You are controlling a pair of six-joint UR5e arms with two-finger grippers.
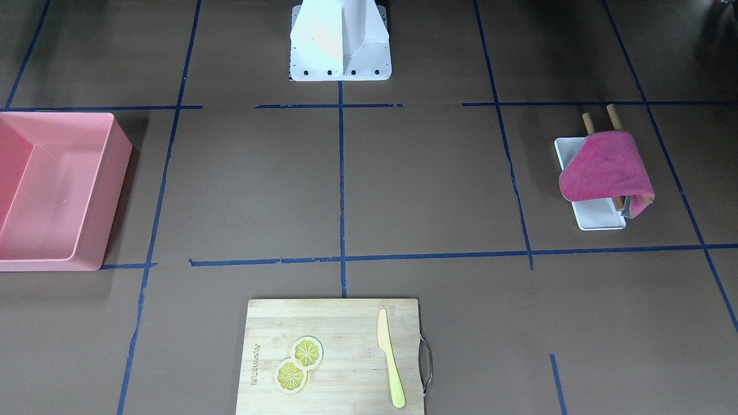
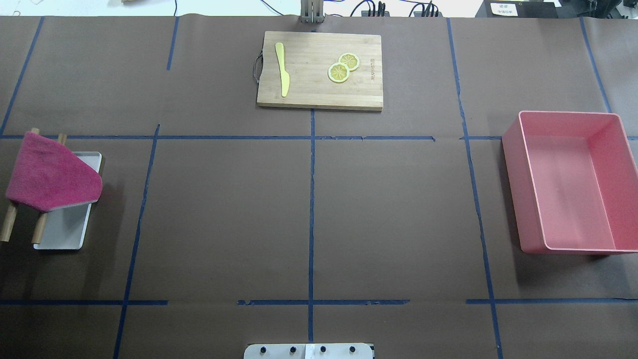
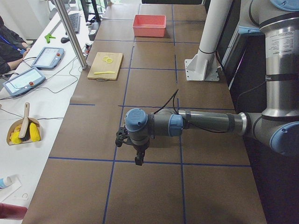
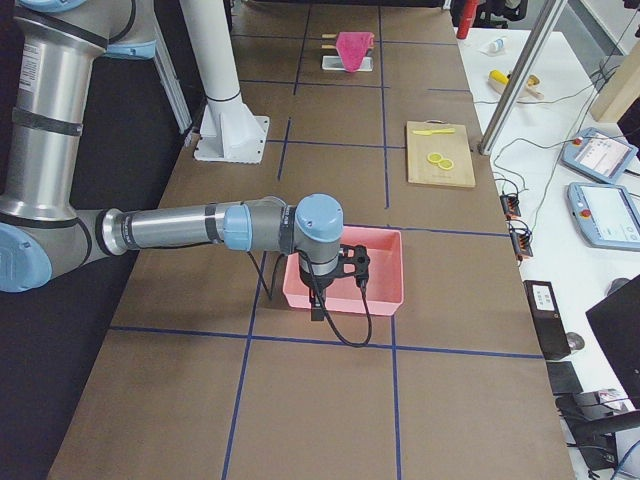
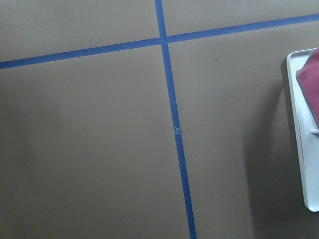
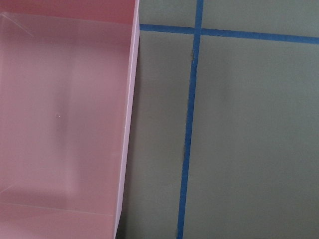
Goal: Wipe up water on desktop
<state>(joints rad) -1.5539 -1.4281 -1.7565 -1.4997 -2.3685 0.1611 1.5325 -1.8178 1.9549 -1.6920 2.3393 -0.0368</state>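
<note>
The robot's left gripper should close on the magenta cloth's fold (image 1: 635, 163), halfway along the wooden rod that is farther from the pink bin.
The dark-brown desktop (image 2: 224, 209) with blue tape lines fills the overhead view; I see no water on it. A magenta cloth (image 2: 50, 174) hangs over two wooden rods (image 2: 7, 229) above a white tray (image 2: 67, 229) at the left edge. My left gripper (image 3: 138, 158) shows only in the exterior left view, hanging high over the desktop; I cannot tell if it is open. My right gripper (image 4: 318, 305) shows only in the exterior right view, above the pink bin's near edge; I cannot tell its state. The left wrist view shows the tray's edge (image 5: 304, 149).
A pink bin (image 2: 573, 179) stands at the right. A bamboo cutting board (image 2: 319, 70) at the far middle holds a yellow knife (image 2: 282, 70) and two lemon slices (image 2: 343, 67). The white robot base (image 1: 340, 40) stands at the near edge.
</note>
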